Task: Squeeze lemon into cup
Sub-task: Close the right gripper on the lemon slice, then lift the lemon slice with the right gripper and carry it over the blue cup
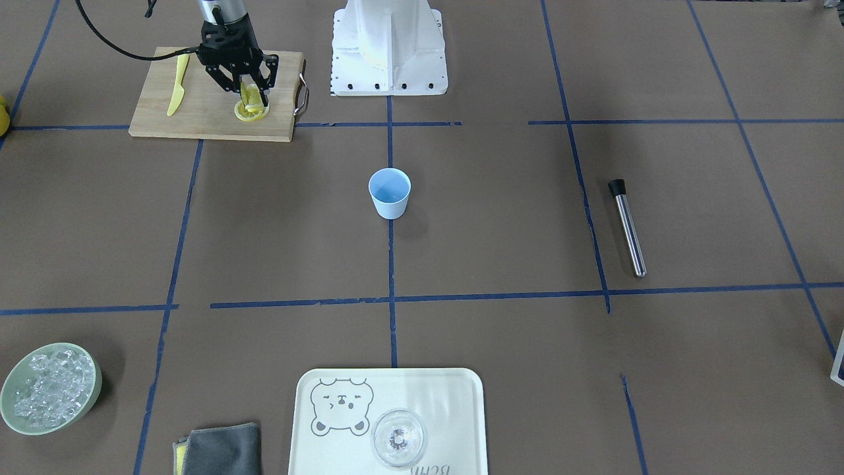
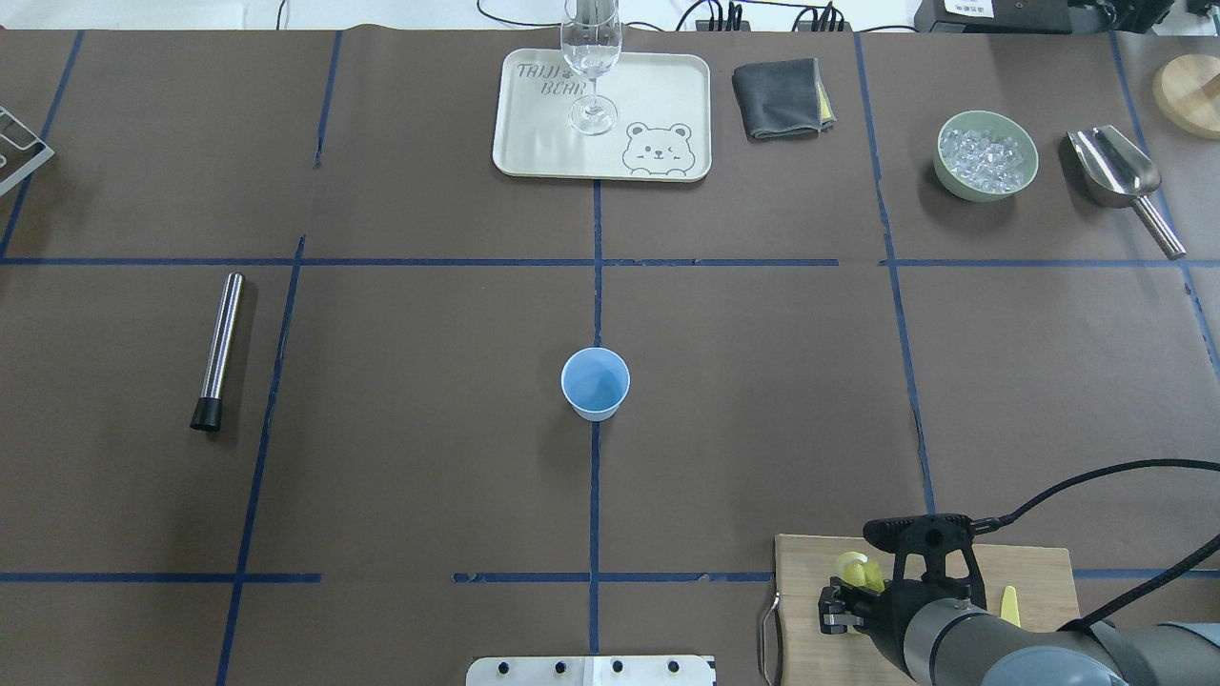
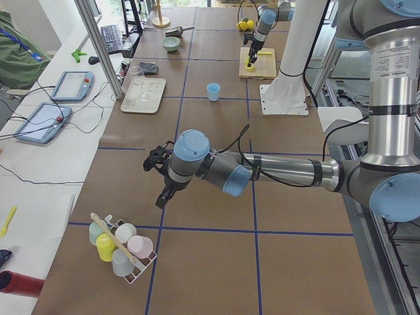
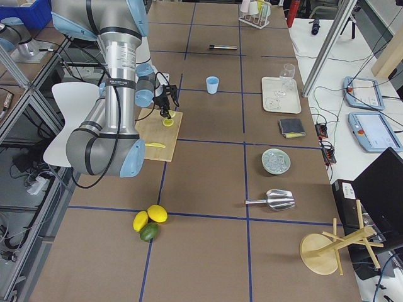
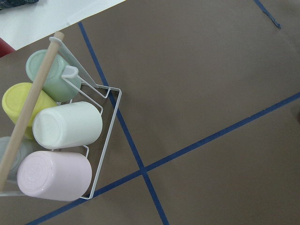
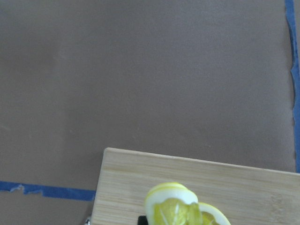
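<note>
My right gripper is going to hold the yellow lemon slice above the pale-blue cup (image 1: 388, 187) at the middle of the table.
The pale-blue cup (image 1: 389, 192) stands upright alone at the table's middle; it also shows in the overhead view (image 2: 595, 383). My right gripper (image 1: 252, 99) is down on the wooden cutting board (image 1: 198, 115), shut on a yellow lemon slice (image 1: 248, 112) that looks bent between the fingers. The right wrist view shows the folded slice (image 6: 169, 204) with a second slice (image 6: 213, 216) beside it on the board. My left gripper (image 3: 154, 161) hovers far from the cup near a mug rack; I cannot tell whether it is open or shut.
A yellow plastic knife (image 1: 177, 84) lies on the board. A tray (image 1: 455, 396) holds a stemmed glass (image 1: 399, 437). A green bowl of ice (image 1: 49, 388), a grey cloth (image 1: 221, 450), a metal rod (image 1: 628, 227) and a scoop (image 2: 1115, 171) lie around. The mug rack (image 5: 61, 136) is under the left wrist.
</note>
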Controlling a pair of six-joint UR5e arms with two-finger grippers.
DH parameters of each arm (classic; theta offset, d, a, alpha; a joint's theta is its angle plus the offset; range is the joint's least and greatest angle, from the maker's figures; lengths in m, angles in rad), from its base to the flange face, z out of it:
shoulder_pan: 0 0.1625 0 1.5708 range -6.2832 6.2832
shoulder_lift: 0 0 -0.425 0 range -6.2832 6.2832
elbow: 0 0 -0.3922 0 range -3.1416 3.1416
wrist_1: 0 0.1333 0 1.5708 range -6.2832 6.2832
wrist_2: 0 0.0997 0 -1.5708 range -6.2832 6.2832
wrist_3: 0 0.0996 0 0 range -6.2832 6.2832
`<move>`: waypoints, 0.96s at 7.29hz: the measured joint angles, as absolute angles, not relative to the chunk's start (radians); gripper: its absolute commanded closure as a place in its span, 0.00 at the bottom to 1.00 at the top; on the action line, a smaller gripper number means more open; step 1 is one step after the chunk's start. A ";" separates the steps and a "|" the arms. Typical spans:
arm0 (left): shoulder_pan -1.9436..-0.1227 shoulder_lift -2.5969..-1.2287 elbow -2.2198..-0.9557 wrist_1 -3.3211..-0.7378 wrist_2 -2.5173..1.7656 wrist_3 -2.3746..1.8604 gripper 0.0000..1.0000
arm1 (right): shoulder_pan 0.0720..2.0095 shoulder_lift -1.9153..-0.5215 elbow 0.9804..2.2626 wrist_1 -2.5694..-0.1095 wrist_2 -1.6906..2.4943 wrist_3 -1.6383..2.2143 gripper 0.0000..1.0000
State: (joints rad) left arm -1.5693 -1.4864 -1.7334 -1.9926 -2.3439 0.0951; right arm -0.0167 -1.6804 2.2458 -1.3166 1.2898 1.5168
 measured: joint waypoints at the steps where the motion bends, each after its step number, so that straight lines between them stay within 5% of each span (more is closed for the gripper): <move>1: -1.569 -1.486 -1.733 -1.993 -2.344 0.095 0.00 | -0.004 -1.678 2.249 -1.320 1.293 1.516 0.71; 4: -1.569 -1.486 -1.732 -1.993 -2.344 0.094 0.00 | 0.046 -1.631 2.240 -1.352 1.313 1.504 0.71; 7: -1.569 -1.485 -1.732 -1.992 -2.344 0.095 0.00 | 0.150 -1.403 2.201 -1.600 1.370 1.499 0.71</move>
State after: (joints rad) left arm -1.5692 -1.4854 -1.7318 -1.9919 -2.3439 0.0947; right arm 0.1496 -1.4025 2.2012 -1.5995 1.3703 1.4991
